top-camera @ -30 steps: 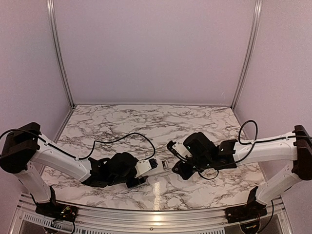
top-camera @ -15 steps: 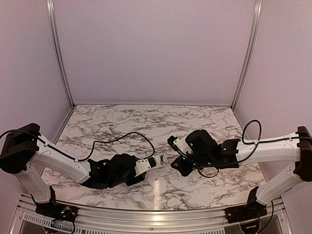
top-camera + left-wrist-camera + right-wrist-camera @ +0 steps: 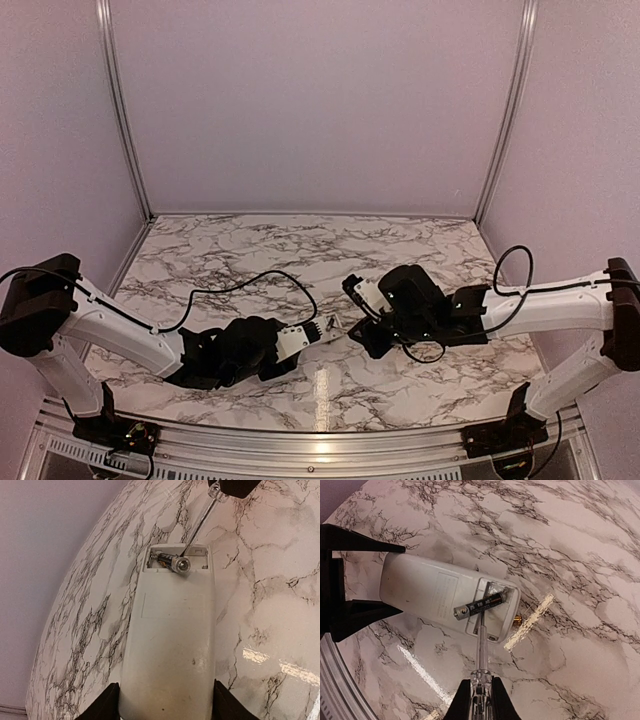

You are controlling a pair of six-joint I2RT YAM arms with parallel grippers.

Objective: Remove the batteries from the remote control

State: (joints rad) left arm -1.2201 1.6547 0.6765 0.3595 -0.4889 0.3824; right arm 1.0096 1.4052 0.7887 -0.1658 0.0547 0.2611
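My right gripper is holding the clear stick. It will let go of it on the bare marble [image 3: 380,350] past the gold-orange battery, away from the remote control.
My left gripper [image 3: 167,707] is shut on the white remote control [image 3: 172,645] and holds it by its near end, low over the marble. The battery compartment at its far end is open. A dark battery [image 3: 480,605] lies slanted in it, with one end raised over the compartment edge; it also shows in the left wrist view [image 3: 172,561]. My right gripper [image 3: 480,700] is shut on a thin clear stick [image 3: 481,645] whose tip reaches under that battery. A gold-orange battery [image 3: 518,621] lies on the table just beyond the remote's end. In the top view, the two grippers meet at the remote [image 3: 305,335].
The marble table [image 3: 300,250] is walled by pale panels at the back and sides, with a metal rail along the near edge [image 3: 320,450]. A black cable [image 3: 270,280] arcs over the table from the left arm.
My left gripper and the remote have shifted slightly left. My right gripper has followed to the left, keeping the stick at the remote's open end.
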